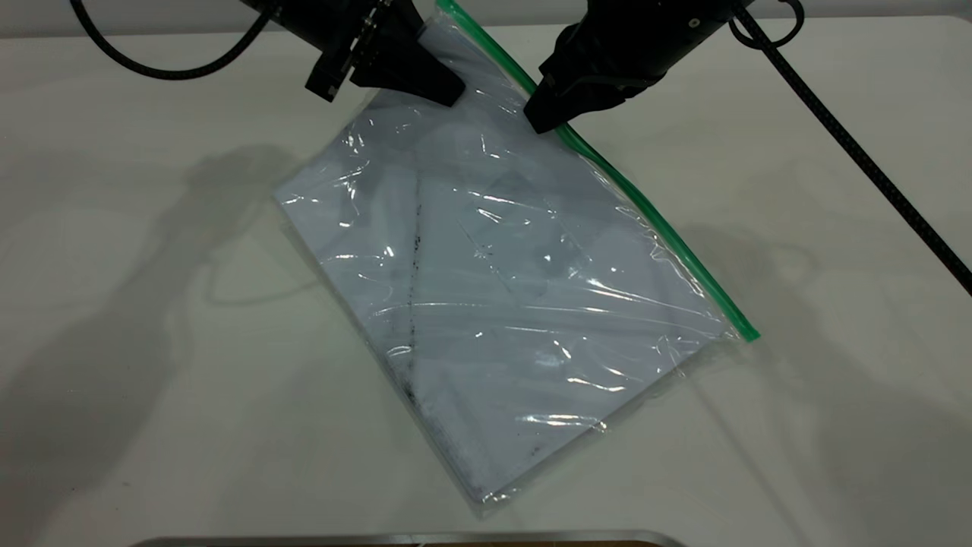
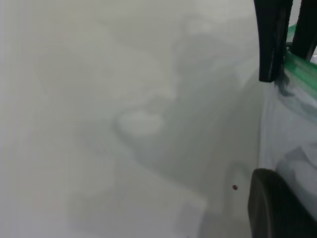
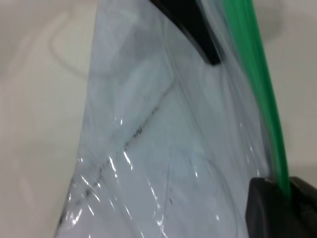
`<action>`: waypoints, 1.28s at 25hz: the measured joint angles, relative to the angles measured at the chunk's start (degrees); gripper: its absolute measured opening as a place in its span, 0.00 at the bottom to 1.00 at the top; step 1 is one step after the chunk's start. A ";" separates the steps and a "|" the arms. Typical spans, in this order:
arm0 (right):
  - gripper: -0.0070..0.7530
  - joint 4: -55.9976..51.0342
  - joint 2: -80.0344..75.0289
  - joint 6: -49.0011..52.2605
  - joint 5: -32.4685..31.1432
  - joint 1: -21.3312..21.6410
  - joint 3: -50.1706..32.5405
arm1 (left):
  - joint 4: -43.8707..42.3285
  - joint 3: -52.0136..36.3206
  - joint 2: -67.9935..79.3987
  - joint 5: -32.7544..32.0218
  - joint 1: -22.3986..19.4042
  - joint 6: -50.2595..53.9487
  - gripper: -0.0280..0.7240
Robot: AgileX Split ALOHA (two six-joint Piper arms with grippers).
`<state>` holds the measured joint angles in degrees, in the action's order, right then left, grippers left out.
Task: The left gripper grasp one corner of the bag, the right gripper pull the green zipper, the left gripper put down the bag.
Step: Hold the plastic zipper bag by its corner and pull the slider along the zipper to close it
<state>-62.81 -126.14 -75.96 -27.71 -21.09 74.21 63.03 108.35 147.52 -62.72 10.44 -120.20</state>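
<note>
Next, my right gripper releases the green zipper at its near end (image 1: pixel 716 273), next to the corner of the bag over the white table.
The bag (image 1: pixel 493 289), a clear pouch with white sheets and a dark smudge line, lies slanted on the white table, its far corner raised. The green zipper (image 1: pixel 653 220) runs along its right edge. My left gripper (image 1: pixel 429 83) is shut on the bag's far corner. One of its fingers (image 2: pixel 277 208) shows beside the bag's edge (image 2: pixel 292 134) in the left wrist view. My right gripper (image 1: pixel 541 118) is shut on the green zipper near its far end. In the right wrist view the green strip (image 3: pixel 257 89) passes between the right gripper's two fingers (image 3: pixel 285 198). The slider tab is hidden.
The right arm's black braided cable (image 1: pixel 858 152) crosses the table at the far right. Another cable (image 1: pixel 152 68) loops at the far left. A metal edge (image 1: pixel 410 539) lies along the near side. Bare white table (image 1: pixel 152 380) surrounds the bag.
</note>
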 joint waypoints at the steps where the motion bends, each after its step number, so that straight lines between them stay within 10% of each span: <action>1: 0.08 0.87 0.00 0.61 0.05 0.00 0.00 | 0.06 0.00 0.00 -0.07 -0.19 0.13 0.11; 17: 0.09 19.98 -0.53 15.22 -4.82 0.12 -0.25 | 0.89 0.00 0.00 0.08 -3.29 1.32 0.11; 32: 0.09 41.25 -0.53 34.96 -23.31 0.38 -0.25 | 1.40 0.00 0.00 0.68 -3.41 1.44 0.11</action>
<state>-21.56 -126.67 -41.00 -51.02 -20.70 73.97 64.42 108.35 147.52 -62.04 7.03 -118.75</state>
